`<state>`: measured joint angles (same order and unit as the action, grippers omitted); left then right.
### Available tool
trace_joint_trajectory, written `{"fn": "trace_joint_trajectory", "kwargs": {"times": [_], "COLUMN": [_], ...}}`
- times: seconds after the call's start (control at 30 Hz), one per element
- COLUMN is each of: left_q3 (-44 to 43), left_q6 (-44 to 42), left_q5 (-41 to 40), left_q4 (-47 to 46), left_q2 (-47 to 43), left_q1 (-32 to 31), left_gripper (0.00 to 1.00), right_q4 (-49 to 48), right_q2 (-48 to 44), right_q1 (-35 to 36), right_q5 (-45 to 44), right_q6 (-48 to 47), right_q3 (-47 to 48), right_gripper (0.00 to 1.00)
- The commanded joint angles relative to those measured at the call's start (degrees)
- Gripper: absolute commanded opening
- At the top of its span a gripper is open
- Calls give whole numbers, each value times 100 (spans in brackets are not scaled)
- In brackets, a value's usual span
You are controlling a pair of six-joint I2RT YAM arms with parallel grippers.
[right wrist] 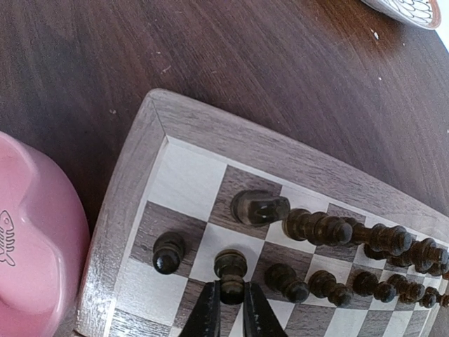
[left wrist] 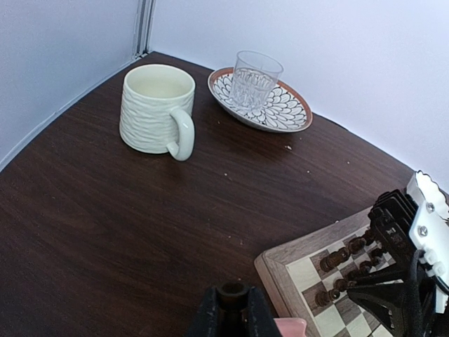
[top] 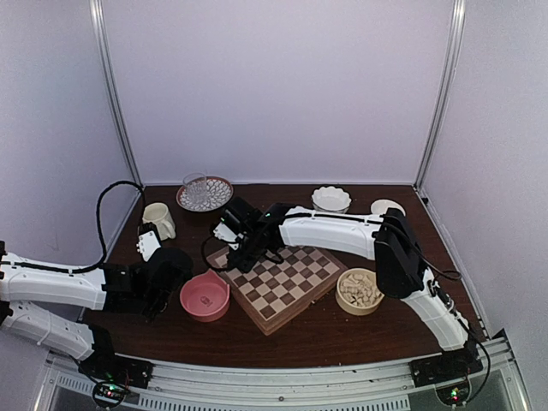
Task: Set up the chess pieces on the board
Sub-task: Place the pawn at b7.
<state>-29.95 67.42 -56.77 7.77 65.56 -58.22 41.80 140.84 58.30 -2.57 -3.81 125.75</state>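
The left gripper needs to release the dark hollow-topped piece on a cream square just inside the board's empty near edge row (top: 279, 291).
The board (top: 282, 287) lies mid-table, its far left corner in the right wrist view (right wrist: 133, 210). Dark chess pieces stand in two rows along its far edge (right wrist: 330, 228). My right gripper (right wrist: 230, 295) is shut on a dark pawn (right wrist: 230, 267) standing on a cream square in the second row, beside another pawn (right wrist: 168, 251). In the top view the right gripper (top: 248, 254) reaches over that corner. My left gripper (left wrist: 233, 309) is shut on a dark hollow-topped piece (left wrist: 233, 293), held above the table just left of the board (left wrist: 280, 270), to the left of the pink bowl.
A pink bowl (top: 205, 295) sits left of the board. A cream mug (top: 159, 219) and a glass on a patterned plate (top: 204, 193) stand at the back left. A white bowl (top: 330, 199) and a small dish (top: 387, 206) are at the back. A cream bowl of cream pieces (top: 360, 290) is right of the board.
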Motion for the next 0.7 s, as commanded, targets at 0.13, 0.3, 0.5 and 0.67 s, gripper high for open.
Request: {"fn": "trace_joint_trajectory", "kwargs": {"times": [0.13,0.3,0.5,0.67], "left_q3": [-125,-125,-125,-124], "left_q6": [-27,-36,-43,-45], "left_q5": [-53,-39,-26,-18], "left_q4": [-110,-121,-130,-138], "left_q2": [11,11,10,13], "left_q1": [29,29,22,26], "left_gripper": [0,0,0,0], "right_q4": [15,13,19,-5], "right_q2": [113,127,122,146], "right_q1": [-39,-38,-39,-43], "right_q5": [-50,-25,30,24], "right_q6": [-4,8,17,13], "right_q3": [204,213,217,221], "right_gripper": [22,22,15,11]}}
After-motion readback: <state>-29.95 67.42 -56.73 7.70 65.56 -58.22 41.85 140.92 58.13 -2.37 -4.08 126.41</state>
